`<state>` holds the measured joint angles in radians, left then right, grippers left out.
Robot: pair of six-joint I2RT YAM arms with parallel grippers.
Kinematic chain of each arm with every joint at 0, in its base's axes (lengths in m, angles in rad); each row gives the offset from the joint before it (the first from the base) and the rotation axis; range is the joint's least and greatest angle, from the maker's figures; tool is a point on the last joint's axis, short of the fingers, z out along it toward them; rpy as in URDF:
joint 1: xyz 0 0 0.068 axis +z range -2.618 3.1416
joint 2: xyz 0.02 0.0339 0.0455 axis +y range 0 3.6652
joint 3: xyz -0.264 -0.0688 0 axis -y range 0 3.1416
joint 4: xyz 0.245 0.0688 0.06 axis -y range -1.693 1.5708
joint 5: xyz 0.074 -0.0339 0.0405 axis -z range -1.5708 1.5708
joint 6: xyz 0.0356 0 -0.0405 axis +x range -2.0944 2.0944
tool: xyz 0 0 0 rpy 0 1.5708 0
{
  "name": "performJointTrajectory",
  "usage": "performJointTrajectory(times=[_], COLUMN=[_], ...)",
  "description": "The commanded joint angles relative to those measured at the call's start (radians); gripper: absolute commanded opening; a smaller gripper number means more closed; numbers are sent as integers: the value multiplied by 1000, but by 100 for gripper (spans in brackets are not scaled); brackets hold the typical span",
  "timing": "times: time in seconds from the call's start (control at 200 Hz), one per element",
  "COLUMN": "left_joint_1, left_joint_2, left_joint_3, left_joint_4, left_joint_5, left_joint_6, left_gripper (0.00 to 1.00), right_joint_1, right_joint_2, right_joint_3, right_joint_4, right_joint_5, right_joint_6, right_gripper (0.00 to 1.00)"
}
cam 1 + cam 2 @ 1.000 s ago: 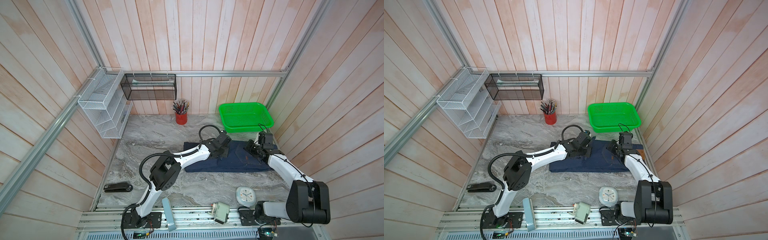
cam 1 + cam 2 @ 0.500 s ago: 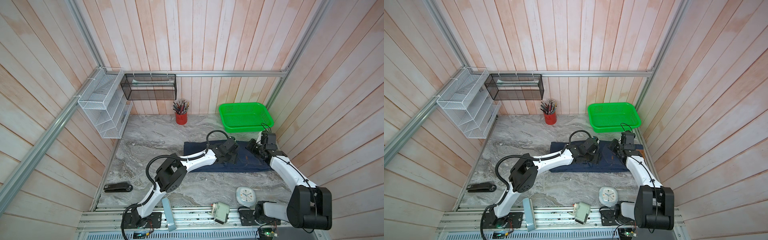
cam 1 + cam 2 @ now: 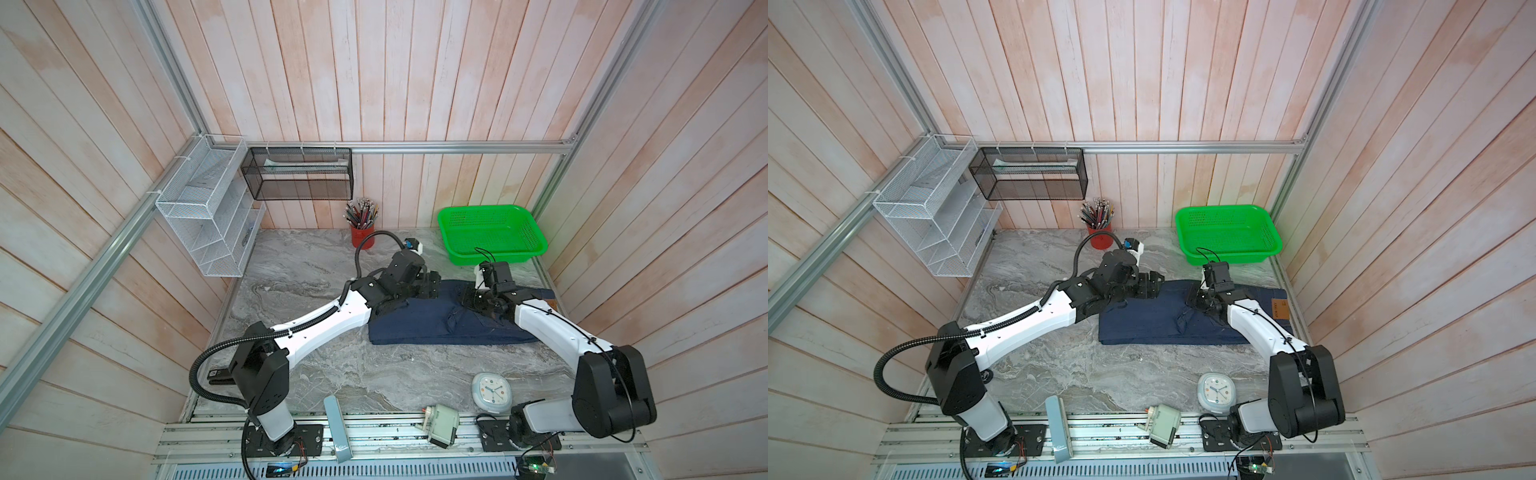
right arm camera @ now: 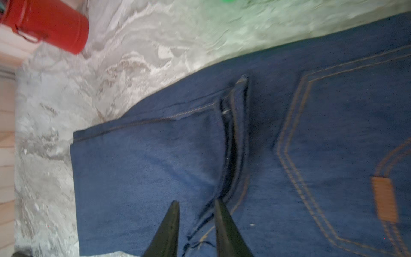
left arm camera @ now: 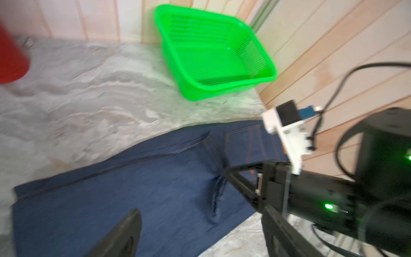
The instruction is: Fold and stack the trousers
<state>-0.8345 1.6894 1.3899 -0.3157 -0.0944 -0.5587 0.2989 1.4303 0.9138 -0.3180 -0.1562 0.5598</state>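
My left gripper needs to next move to the trousers' folded end (image 3: pixel 371 324) (image 5: pixel 16 246), opposite the tan waistband patch, and close on the middle of that end.
The trousers (image 3: pixel 436 322) (image 3: pixel 1150 322) lie folded in a flat dark blue rectangle on the marble table, with the tan waistband patch (image 3: pixel 1280 309) at the right end. My left gripper (image 3: pixel 432 284) (image 5: pixel 201 210) hovers over the folded layer's far edge, open wide, with only denim (image 5: pixel 133 189) beneath it. My right gripper (image 3: pixel 473 299) (image 4: pixel 196 201) sits over the leg hem (image 4: pixel 235 138) beside the stitched back pocket (image 4: pixel 344 133). Its jaws stand a little apart and pinch nothing.
A green basket (image 3: pixel 492 237) stands behind the trousers at the back right, a red pencil cup (image 3: pixel 362 235) behind my left gripper. A white clock (image 3: pixel 490 390) and a small grey device (image 3: pixel 442 424) lie near the front edge. The right wall runs close to the waistband.
My left gripper was shut over the trousers; it has opened wide and drawn back to the left. My right gripper's jaws have parted slightly. The trousers lie as before.
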Motion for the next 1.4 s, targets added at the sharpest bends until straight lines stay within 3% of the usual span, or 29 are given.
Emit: performJointTrajectory(times=[0.0, 0.16, 0.315, 0.66, 0.825, 1.005, 1.225, 1.395], left_joint_1=[19, 62, 84, 115, 136, 179, 253, 295], left_joint_2=[-33, -70, -81, -91, -88, -96, -100, -105], left_joint_3=[-112, -197, -222, -259, -277, -320, -394, -419], left_joint_4=[13, 33, 35, 28, 22, 26, 61, 68], left_joint_5=[-11, 14, 31, 49, 81, 141, 253, 303], left_joint_6=[-40, -62, -67, -52, -50, -65, -67, -51], left_gripper=[87, 86, 86, 86, 86, 87, 88, 88], right_joint_1=[84, 109, 74, -98, -133, -135, -162, -164], right_joint_2=[45, 183, 267, 81, 48, 77, 187, 232], right_joint_3=[64, 105, 114, -68, -50, 63, 123, 139], right_joint_4=[-44, -8, -7, -104, -112, -91, 19, 81], right_joint_5=[57, -37, -54, 90, 70, 51, -70, -97], right_joint_6=[-17, 6, 7, -62, -90, -121, -186, -237], right_gripper=[26, 24, 24, 25, 28, 35, 54, 67])
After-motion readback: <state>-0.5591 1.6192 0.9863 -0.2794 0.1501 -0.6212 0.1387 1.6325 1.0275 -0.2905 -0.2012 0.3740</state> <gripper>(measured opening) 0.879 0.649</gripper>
